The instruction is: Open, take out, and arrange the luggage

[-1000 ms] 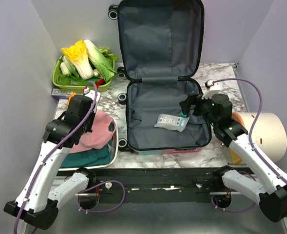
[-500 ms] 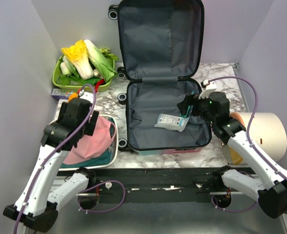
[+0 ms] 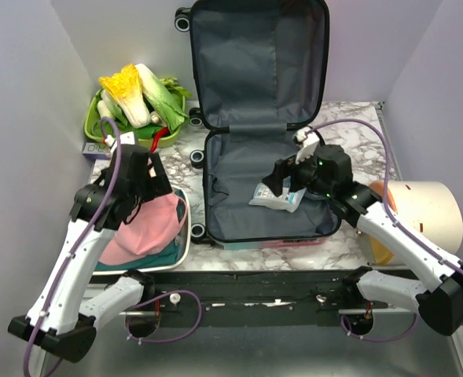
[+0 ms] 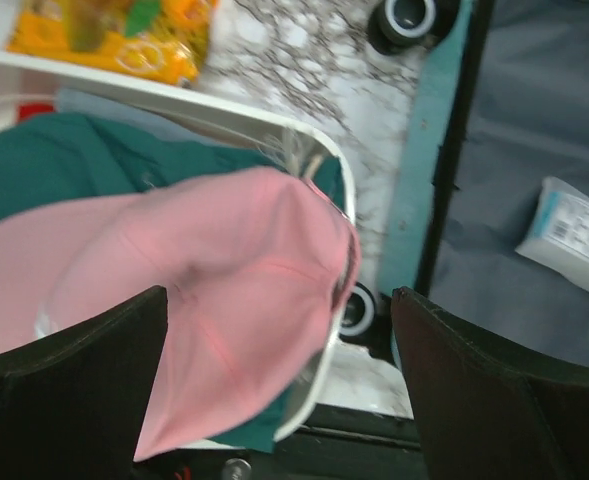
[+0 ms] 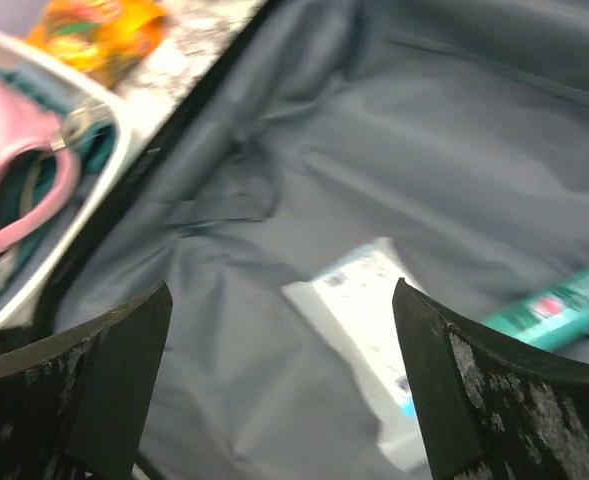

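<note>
Next, my left gripper takes the cap's top (image 4: 229, 255) and moves it farther inside the white basin, because the pink cap's back edge is crowding the basin's rim.
The luggage (image 3: 235, 200) lies open on the marble table, its lid (image 3: 259, 55) upright against the back wall and grey lining showing. Inside lie a white packet (image 3: 272, 198) (image 5: 374, 300) and a teal tube (image 5: 554, 300). My right gripper (image 3: 284, 181) (image 5: 279, 290) hangs open over the packet, with nothing between its fingers. My left gripper (image 3: 146, 187) (image 4: 279, 300) is open above a pink cap (image 4: 214, 260) (image 3: 148, 224). The cap rests on a teal garment (image 4: 64, 160) in the white basin (image 4: 346, 205).
A green basket of vegetables (image 3: 137, 102) sits at the back left, with a purple box (image 3: 97, 149) in front of it. An orange snack packet (image 4: 114, 40) lies behind the basin. A cream cylinder (image 3: 424, 216) lies at the right edge. The suitcase wheels (image 4: 409, 15) face the basin.
My left gripper has opened and let go of the pink cap, which now lies in the basin. My right gripper has moved left, over the white packet.
</note>
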`<act>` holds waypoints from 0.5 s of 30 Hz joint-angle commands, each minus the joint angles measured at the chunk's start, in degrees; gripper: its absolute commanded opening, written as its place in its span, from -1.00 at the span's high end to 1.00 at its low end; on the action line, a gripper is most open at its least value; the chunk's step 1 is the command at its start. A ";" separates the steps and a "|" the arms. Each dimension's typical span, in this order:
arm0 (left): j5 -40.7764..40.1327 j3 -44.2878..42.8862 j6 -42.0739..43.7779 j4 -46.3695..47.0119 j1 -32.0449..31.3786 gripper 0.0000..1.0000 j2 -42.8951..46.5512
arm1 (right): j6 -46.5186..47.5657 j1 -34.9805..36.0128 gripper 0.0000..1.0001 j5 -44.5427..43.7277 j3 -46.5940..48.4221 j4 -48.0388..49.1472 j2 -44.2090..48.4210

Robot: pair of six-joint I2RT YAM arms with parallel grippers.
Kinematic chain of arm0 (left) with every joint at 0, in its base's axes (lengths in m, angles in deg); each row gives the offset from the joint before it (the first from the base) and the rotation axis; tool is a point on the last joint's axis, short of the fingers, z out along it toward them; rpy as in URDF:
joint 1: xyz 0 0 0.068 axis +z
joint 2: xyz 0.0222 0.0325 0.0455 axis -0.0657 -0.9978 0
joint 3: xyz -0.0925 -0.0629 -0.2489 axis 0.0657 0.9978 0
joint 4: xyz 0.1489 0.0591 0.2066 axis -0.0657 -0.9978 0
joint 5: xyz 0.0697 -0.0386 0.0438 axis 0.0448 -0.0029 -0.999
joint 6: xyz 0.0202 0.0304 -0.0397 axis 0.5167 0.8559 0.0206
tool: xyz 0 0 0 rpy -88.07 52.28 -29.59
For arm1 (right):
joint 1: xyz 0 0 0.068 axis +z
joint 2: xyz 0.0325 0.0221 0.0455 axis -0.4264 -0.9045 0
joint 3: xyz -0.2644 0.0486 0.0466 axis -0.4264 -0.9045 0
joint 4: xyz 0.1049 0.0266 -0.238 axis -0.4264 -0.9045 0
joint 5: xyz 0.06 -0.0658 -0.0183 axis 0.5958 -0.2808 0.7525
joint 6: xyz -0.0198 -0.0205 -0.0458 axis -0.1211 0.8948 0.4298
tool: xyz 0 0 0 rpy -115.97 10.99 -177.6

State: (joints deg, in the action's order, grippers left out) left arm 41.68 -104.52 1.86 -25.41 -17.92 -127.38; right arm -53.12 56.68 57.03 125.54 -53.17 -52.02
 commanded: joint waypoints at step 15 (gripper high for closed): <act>1.43 9.34 -24.27 -12.76 -0.28 -0.54 9.60 | -5.29 19.80 -0.94 6.03 13.14 6.86 -20.07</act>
State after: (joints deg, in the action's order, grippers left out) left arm 42.88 -97.25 -18.66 -36.03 -18.03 -120.19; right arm -57.33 76.33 65.49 137.76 -47.33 -70.71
